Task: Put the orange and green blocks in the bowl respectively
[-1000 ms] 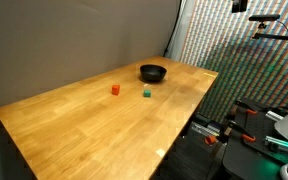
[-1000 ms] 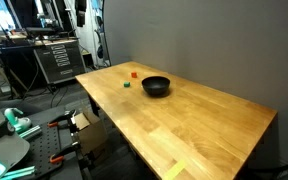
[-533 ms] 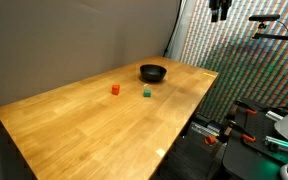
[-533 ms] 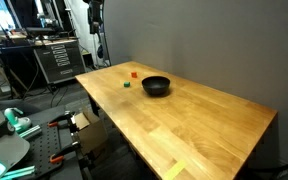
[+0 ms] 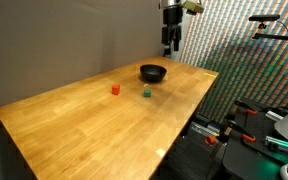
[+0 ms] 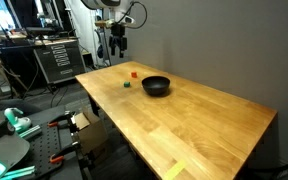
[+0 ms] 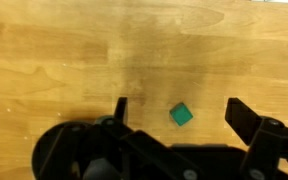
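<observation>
Next, I will take my gripper down to the opposite sides of the green block (image 5: 147,92) (image 7: 181,114) and close it there, leaving the orange block for afterwards.
A small orange block (image 5: 114,89) and a small green block (image 5: 146,92) lie on the wooden table (image 5: 84,125), near a black bowl (image 5: 153,72). All three also show in an exterior view: orange block (image 6: 134,73), green block (image 6: 127,84), bowl (image 6: 156,86). My gripper (image 5: 171,45) hangs high above the green block, beside the bowl, also seen in an exterior view (image 6: 117,45). In the wrist view my gripper (image 7: 177,104) is open and empty, with the green block (image 7: 181,115) far below between its fingers. The orange block is out of the wrist view.
A grey wall stands behind the table. Beside the table are a patterned screen (image 5: 244,50), an equipment rack (image 6: 54,60) and clamps on a dark stand. The table's near edge (image 6: 174,170) carries a yellow tape mark.
The arm has come into both exterior views from above and moved down towards the far end of the table. The blocks and bowl have not moved.
</observation>
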Motion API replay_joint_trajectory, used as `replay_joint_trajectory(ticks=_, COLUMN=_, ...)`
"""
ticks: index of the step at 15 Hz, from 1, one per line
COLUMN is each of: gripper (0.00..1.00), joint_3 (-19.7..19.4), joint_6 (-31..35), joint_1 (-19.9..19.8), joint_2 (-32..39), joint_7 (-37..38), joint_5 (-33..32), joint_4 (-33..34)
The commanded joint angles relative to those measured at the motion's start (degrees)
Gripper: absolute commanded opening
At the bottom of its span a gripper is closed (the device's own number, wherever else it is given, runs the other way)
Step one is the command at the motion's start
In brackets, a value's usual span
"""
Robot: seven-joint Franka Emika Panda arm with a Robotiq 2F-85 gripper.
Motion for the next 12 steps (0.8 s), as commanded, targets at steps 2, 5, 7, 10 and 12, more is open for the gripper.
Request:
replay_joint_trajectory(ticks=2, gripper=1.0, joint_3=-0.37, joint_6=-1.18, joint_1=2.53, joint_2=16.42, joint_7=-6.59, joint_5=-0.67, joint_4=17.26)
replay_joint_trajectory(ticks=5, gripper=1.0, joint_3=-0.37, joint_6=-3.74, joint_1=2.4, joint_2=24.32, joint_7=-9.38, joint_5=1.74, joint_4=25.42)
replay_joint_trajectory(ticks=7, gripper=1.0, joint_3=-0.08, joint_6=-4.35, joint_1=1.92, joint_2=27.16, joint_7=-11.22, joint_5=2.91, joint_4=26.91)
replay_joint_trajectory(ticks=10, gripper=1.0, joint_3=0.3, joint_6=-5.53, joint_1=1.94, joint_2=30.89, joint_7=-13.25, joint_5=4.11, joint_4=28.53)
replay_joint_trajectory(ticks=12, gripper=1.0, joint_3=0.47, joint_6=-5.07, joint_1=2.46, joint_2=32.5, joint_7=-13.38, joint_5=4.48, joint_4=28.94)
